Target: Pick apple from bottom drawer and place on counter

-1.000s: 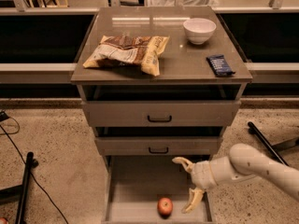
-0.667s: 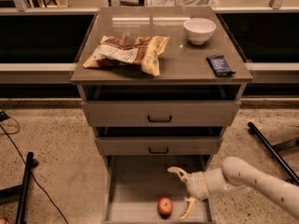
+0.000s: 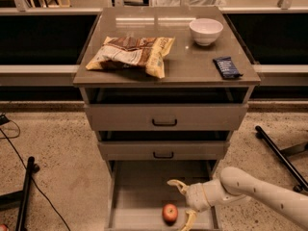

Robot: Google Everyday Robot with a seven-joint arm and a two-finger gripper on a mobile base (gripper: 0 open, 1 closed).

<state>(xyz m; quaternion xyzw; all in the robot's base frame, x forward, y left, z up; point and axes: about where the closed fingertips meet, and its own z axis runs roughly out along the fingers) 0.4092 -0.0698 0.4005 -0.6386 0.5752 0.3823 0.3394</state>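
Observation:
Next, I need to close my gripper around the apple's middle (image 3: 170, 212) in the open bottom drawer, with one finger on its far side and one on its near side.
The apple (image 3: 169, 213) is small and red-orange. It lies near the front of the open bottom drawer (image 3: 139, 186). My gripper (image 3: 181, 202) reaches in from the right, low inside the drawer. It is open, with one yellowish finger behind the apple and the other at its right front. The fingers are close to the apple and not closed on it. The counter (image 3: 183, 64) is the glossy grey-brown top of the cabinet above.
On the counter lie a chip bag (image 3: 131, 54), a white bowl (image 3: 206, 31) and a dark snack bar (image 3: 227, 67). The two upper drawers (image 3: 164, 117) are shut. A black stand (image 3: 26, 189) and cables lie on the floor at left, and a black bar (image 3: 279, 155) at right.
My gripper has moved left and lower into the drawer, toward the apple. The apple has not moved.

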